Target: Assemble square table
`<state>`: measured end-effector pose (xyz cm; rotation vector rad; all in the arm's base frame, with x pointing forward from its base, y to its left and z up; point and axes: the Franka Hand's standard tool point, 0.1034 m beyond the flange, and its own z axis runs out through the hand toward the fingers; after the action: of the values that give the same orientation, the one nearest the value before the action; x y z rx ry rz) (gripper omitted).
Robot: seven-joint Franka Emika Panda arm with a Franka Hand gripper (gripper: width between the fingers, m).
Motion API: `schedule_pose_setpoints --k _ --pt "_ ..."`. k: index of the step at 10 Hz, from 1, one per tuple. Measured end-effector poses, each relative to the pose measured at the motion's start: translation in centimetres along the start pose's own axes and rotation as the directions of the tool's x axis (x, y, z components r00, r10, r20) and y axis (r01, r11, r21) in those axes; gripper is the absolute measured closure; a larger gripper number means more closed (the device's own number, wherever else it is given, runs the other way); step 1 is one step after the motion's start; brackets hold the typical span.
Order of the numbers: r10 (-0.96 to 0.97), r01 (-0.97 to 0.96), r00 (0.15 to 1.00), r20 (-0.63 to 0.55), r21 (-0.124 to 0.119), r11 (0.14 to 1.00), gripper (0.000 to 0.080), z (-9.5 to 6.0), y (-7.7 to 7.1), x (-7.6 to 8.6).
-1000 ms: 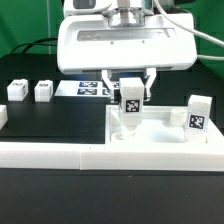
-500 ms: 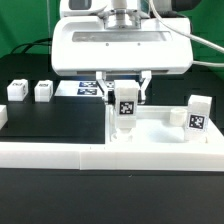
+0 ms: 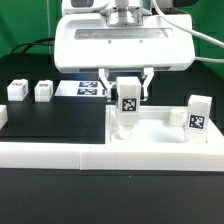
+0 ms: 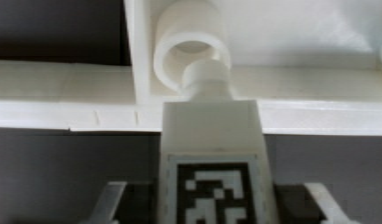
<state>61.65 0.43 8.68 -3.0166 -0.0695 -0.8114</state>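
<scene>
Next, I let go of the white leg block standing upright in the round corner hole of the white square slab (image 3: 122, 135) (image 4: 195, 51).
My gripper (image 3: 128, 90) is shut on a white leg block (image 3: 128, 103) with a black-and-white tag, held upright. Its lower end stands at the near left corner of the white square slab (image 3: 165, 133). In the wrist view the leg block (image 4: 213, 135) points its narrow tip at the round corner hole (image 4: 191, 48) of the slab (image 4: 312, 85), and the gripper (image 4: 214, 208) flanks the tag. A second leg block (image 3: 197, 113) stands upright at the slab's corner on the exterior view's right. Two more leg blocks (image 3: 16, 90) (image 3: 43, 91) lie at the far left.
A long low white rail fence (image 3: 60, 155) runs along the front of the black table. The marker board (image 3: 84, 88) lies flat behind the gripper. A green cloth hangs at the back.
The gripper and the held leg block dipped slightly down and to the exterior view's left, then came back a little. Nothing else has moved.
</scene>
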Motion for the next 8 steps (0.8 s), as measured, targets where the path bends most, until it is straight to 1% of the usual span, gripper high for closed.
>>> schedule_pose_setpoints --k 2,3,6,7,8 --pt "-0.001 0.001 1.0 0.005 -0.002 1.0 0.0511 0.1 0.0 -0.5" --pt "0.0 0.0 1.0 -0.003 -0.007 1.0 0.0511 0.2 0.1 -0.5" --pt "0.002 -0.002 1.0 0.005 -0.005 1.0 0.0511 1.6 0.0 -0.9" --pt "0.003 -0.003 1.0 0.003 -0.007 1.0 0.0511 1.9 0.0 -1.0" --pt "0.003 -0.003 1.0 -0.003 -0.01 1.0 0.051 2.0 0.0 -1.0"
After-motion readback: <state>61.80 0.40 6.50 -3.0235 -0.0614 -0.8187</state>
